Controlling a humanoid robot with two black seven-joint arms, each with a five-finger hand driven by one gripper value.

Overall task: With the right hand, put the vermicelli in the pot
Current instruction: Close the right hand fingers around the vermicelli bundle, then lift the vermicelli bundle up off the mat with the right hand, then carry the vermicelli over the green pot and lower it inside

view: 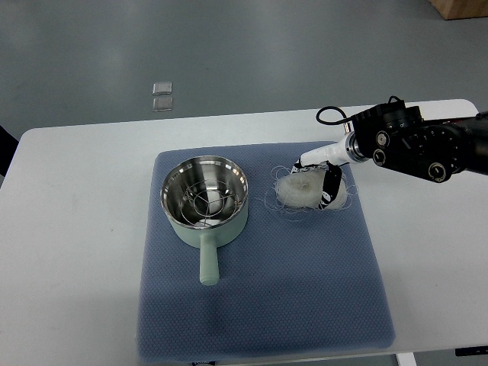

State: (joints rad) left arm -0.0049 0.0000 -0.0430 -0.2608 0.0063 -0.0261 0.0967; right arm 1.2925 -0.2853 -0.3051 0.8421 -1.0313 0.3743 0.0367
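Note:
My right gripper is going to let go of the vermicelli on the wire rack inside the pale green pot (200,191).
A pale green pot (204,202) with a steel inside and a wire rack stands on the blue mat (259,305), its handle pointing toward the near edge. A white bundle of vermicelli (300,191) lies on the mat just right of the pot, with loose strands around it. My right hand (324,179) comes in from the right edge and sits over the bundle. Its fingers (332,183) reach over the top of the bundle, on either side of its middle. The bundle rests on the mat.
The mat lies on a white table (76,229). Two small clear squares (162,96) lie on the grey floor beyond the table's far edge. A brown box corner (461,8) shows at the top right.

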